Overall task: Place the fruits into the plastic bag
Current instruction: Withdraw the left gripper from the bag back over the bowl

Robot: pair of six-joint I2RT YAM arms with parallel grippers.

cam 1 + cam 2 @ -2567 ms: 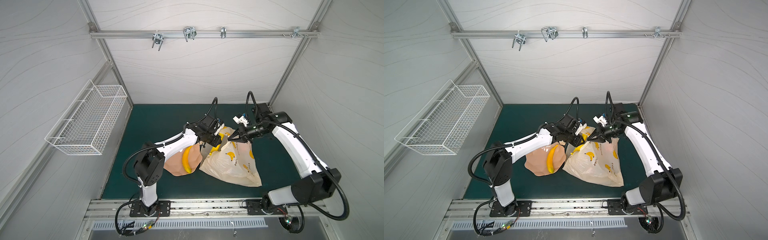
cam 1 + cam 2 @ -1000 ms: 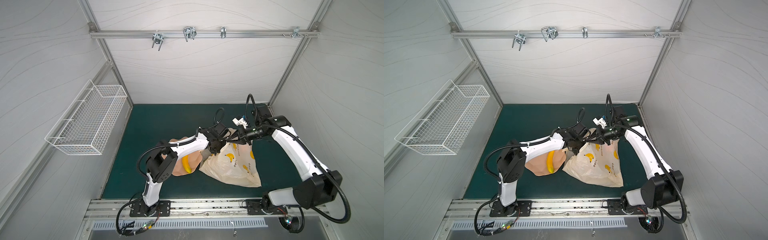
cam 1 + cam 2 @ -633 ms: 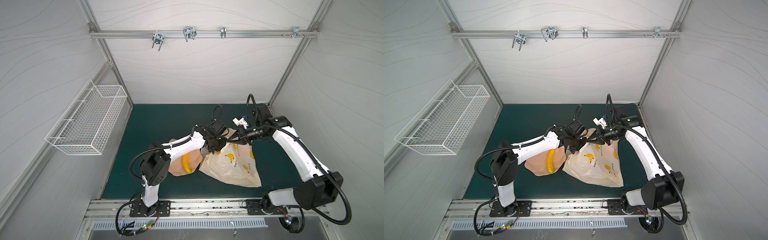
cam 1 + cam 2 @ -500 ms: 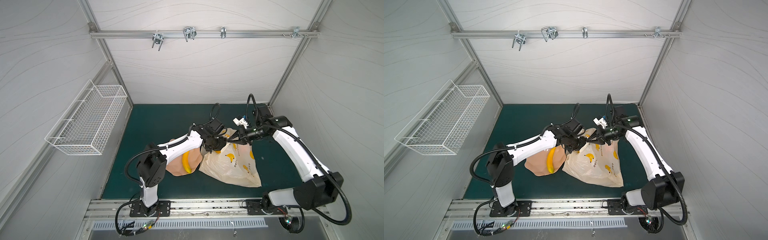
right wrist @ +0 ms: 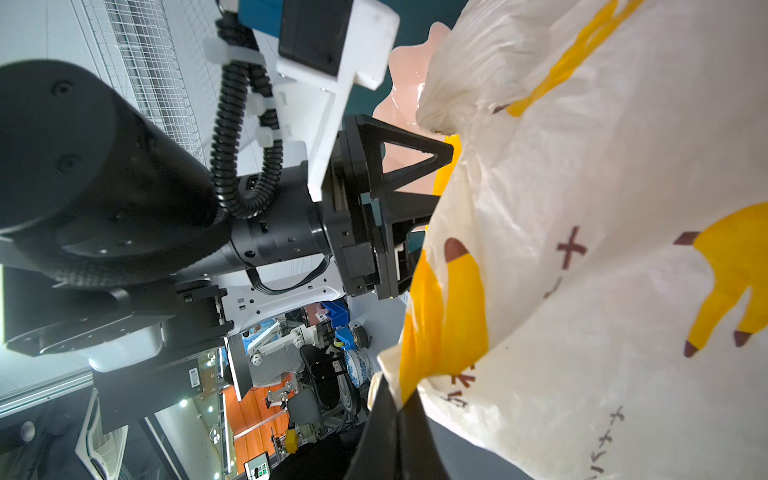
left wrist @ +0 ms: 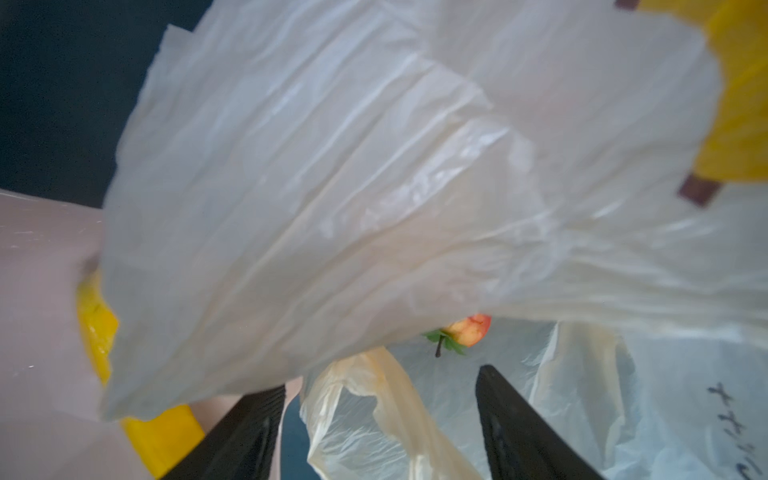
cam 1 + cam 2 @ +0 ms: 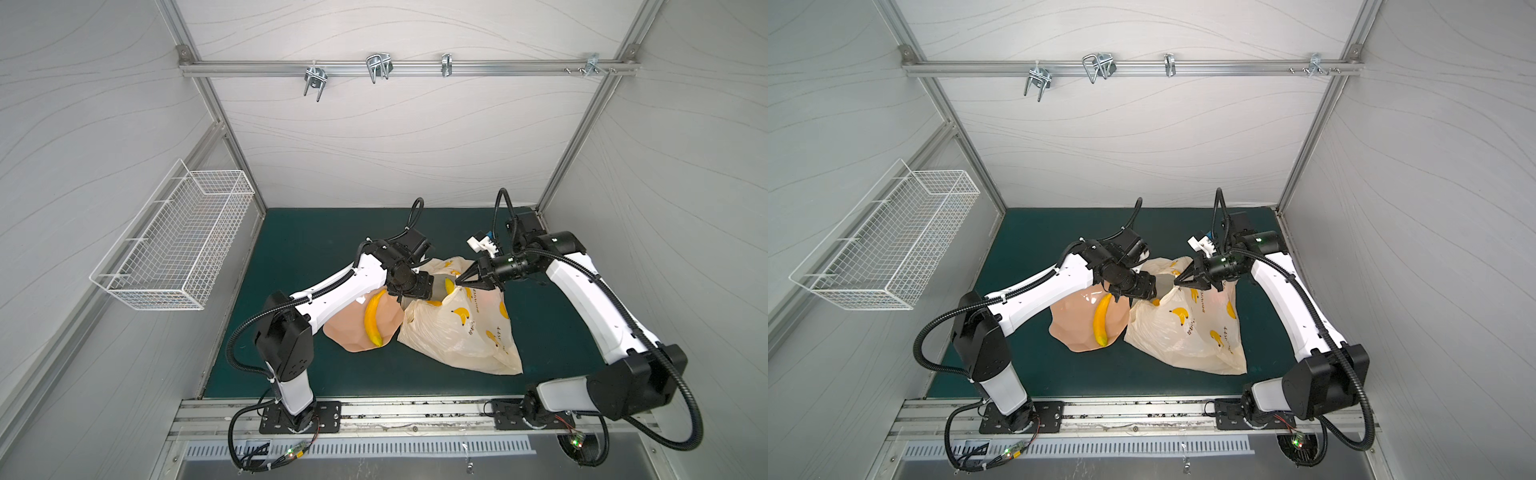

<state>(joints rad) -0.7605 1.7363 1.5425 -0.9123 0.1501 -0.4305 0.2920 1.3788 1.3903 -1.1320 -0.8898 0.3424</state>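
Note:
The middle of the yellow banana [image 7: 371,315] on the pink plate is next for my left gripper, which should go there and close.
The cream plastic bag [image 7: 461,328] [image 7: 1187,332] printed with bananas lies right of centre in both top views. My right gripper [image 7: 458,283] [image 5: 395,401] is shut on the bag's upper edge and holds it raised. My left gripper [image 7: 419,291] [image 6: 382,378] is open at the bag's mouth, nothing between its fingers. Past its tips an orange-pink fruit with a green leaf [image 6: 467,330] shows under the bag's lifted film [image 6: 374,187]. One yellow banana [image 7: 372,318] [image 7: 1102,318] lies on the pink plate [image 7: 345,336]. Other fruits are hidden.
The pink plate [image 7: 1071,332] touches the bag's left side on the green mat [image 7: 316,249]. A white wire basket [image 7: 174,249] hangs on the left wall. In the right wrist view my left gripper [image 5: 415,178] sits close against the bag [image 5: 602,249].
My left arm's elbow has swung leftward and its gripper has drawn back slightly at the bag's mouth, still open. My right gripper keeps holding the bag's edge in place.

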